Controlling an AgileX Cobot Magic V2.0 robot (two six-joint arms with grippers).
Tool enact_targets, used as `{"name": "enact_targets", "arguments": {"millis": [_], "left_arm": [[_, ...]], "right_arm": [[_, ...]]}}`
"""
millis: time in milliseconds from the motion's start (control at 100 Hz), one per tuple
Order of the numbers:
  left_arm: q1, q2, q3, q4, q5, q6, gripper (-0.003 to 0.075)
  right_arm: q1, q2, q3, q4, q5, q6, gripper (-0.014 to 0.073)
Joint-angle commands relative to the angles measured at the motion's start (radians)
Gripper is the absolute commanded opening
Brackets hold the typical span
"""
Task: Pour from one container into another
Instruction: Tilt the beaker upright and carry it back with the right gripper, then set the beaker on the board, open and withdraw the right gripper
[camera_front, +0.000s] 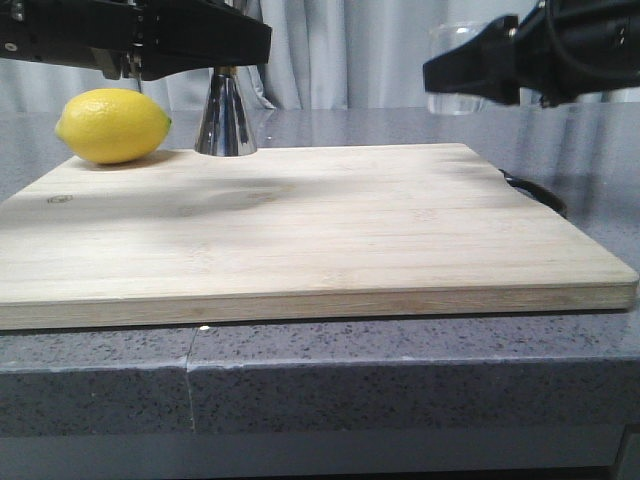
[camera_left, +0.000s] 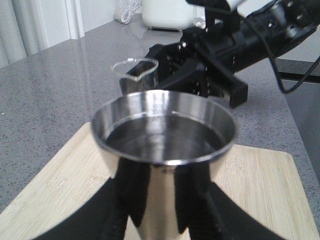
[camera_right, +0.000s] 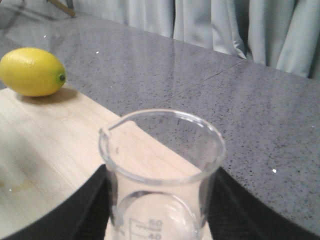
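Note:
Next, my right gripper releases the clear glass beaker on the wooden board's far edge (camera_front: 420, 157), setting it free to the left of the black handle and a little beyond it.
The steel jigger (camera_front: 226, 120) hangs upright in the air over the far left part of the wooden board (camera_front: 330, 230). My left gripper (camera_front: 226, 62) is shut on its waist. In the left wrist view the black fingers (camera_left: 132, 195) press both sides of the jigger (camera_left: 162, 142) below its open cup. The clear glass beaker (camera_front: 456, 45) hangs in the air over the board's far right corner, upright, with my right gripper (camera_front: 468, 76) shut on it. In the right wrist view the beaker (camera_right: 161, 165) shows its white marks and its lip between dark fingers (camera_right: 95, 205). I cannot tell whether either vessel holds liquid.
A yellow lemon (camera_front: 113, 125) lies at the board's far left corner and also shows in the right wrist view (camera_right: 32, 71). A black handle (camera_front: 537, 191) sticks out at the board's right side. The board lies on a grey speckled counter (camera_front: 400, 370). Curtains hang behind.

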Motion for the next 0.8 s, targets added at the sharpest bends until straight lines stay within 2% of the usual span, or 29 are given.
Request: {"name": "enact_targets", "arguments": {"millis": [0, 220, 790], "left_arm": [[-0.009, -0.035, -0.03, -0.079, 0.114, -0.003, 0.0188], [-0.009, -0.035, -0.03, -0.079, 0.114, -0.003, 0.0188], [-0.009, -0.035, -0.03, -0.079, 0.114, -0.003, 0.0188]], "right_arm": [[-0.002, 0.0, -0.036, 0.047, -0.096, -0.068, 0.0265], [0.002, 0.086, -0.1, 0.051, -0.142, -0.07, 0.0265], [0.028, 0.187, -0.169, 0.047, -0.07, -0.071, 0.0267]]}}
